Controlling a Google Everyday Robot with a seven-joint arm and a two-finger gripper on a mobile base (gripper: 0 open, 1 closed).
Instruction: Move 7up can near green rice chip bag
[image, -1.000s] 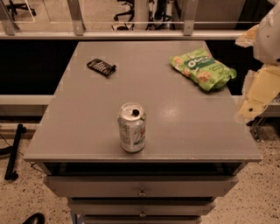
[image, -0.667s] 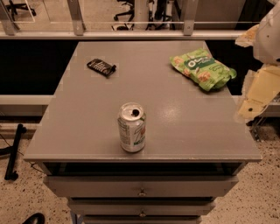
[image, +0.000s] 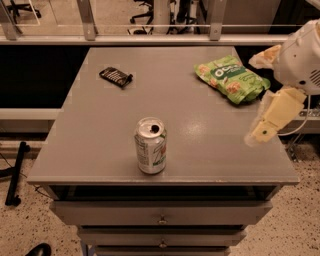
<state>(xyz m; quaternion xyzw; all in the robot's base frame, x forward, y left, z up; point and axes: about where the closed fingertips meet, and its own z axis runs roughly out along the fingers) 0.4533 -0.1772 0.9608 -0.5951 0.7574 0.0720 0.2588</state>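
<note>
The robot's gripper should next go to the 7up can near the front edge of the grey table and grab the can's middle (image: 152, 151).
The 7up can (image: 150, 145) stands upright near the front edge of the grey table (image: 100, 130), silver and white with green markings, its top open. The green rice chip bag (image: 230, 79) lies crinkled at the back right of the table. My gripper (image: 270, 120) hangs at the right edge of the table, cream-coloured, below the white arm housing (image: 302, 57). It is just in front of the bag and well to the right of the can, and touches neither.
A small flat dark object (image: 116, 76) lies at the back left of the table. The table has drawers (image: 162, 215) below its front edge. A rail (image: 150, 27) runs behind the table. The floor is speckled.
My gripper has moved a little to the left, in over the table's right edge. The can and the bag have not moved.
</note>
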